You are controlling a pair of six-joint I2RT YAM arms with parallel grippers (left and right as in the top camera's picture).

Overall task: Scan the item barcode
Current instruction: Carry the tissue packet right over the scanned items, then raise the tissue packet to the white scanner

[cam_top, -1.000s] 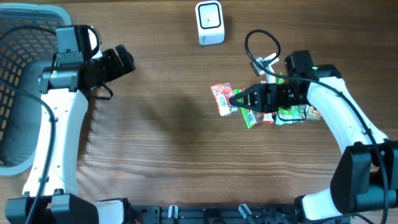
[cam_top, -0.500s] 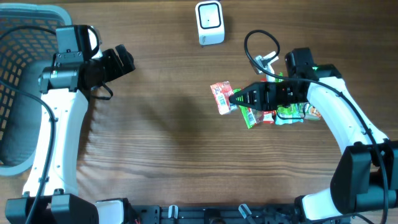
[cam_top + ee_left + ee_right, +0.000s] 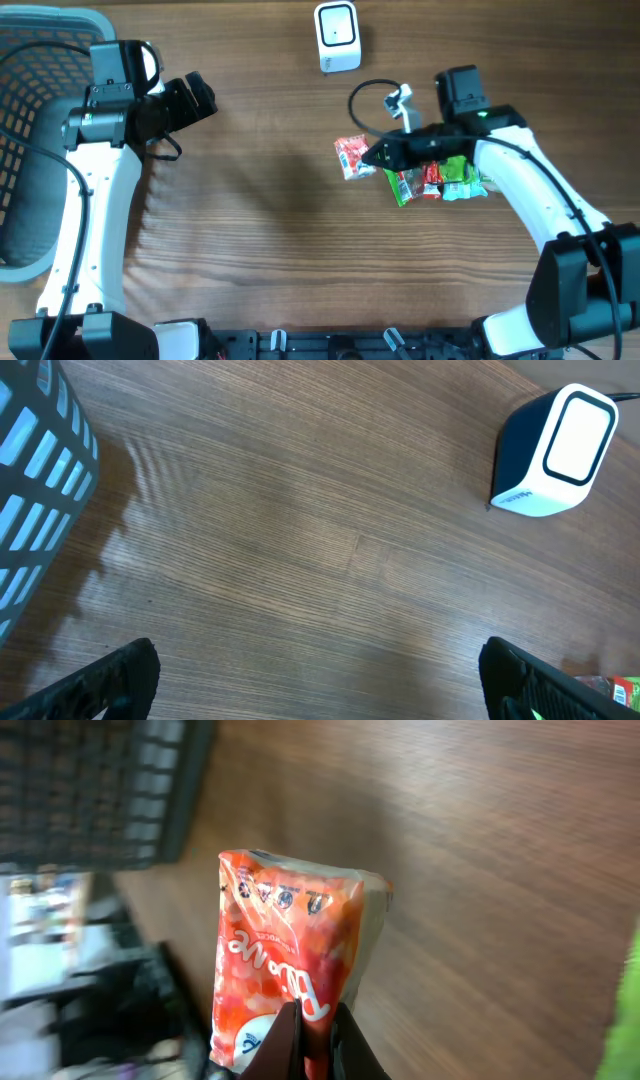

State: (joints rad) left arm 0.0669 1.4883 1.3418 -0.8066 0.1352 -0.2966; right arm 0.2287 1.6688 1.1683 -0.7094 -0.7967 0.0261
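Note:
Next, my right gripper should raise the red tissue packet to the white scanner, and only then let go of it at the basket-side end of the green and red pile (image 3: 377, 154).
A red tissue packet (image 3: 350, 156) hangs just above the table, and my right gripper (image 3: 373, 156) is shut on its edge. In the right wrist view the packet (image 3: 290, 940) stands upright, pinched between the two dark fingertips of the gripper (image 3: 318, 1025). I see no barcode on the face that shows. The white barcode scanner (image 3: 337, 36) stands at the far middle of the table, apart from the packet. My left gripper (image 3: 196, 97) is open over bare wood near the basket. Its wrist view shows the scanner (image 3: 555, 450) at the upper right, with bare wood between the wide-set fingers of the gripper (image 3: 322, 680).
A small pile of green and red packets (image 3: 440, 180) lies under the right arm. A dark mesh basket (image 3: 30, 150) fills the left edge and shows as basket wall (image 3: 40, 490) in the left wrist view. A cable loops above the right wrist.
The right arm has carried the red packet a little left and toward the scanner, and its wrist has swung farther up the table. The left arm has not moved.

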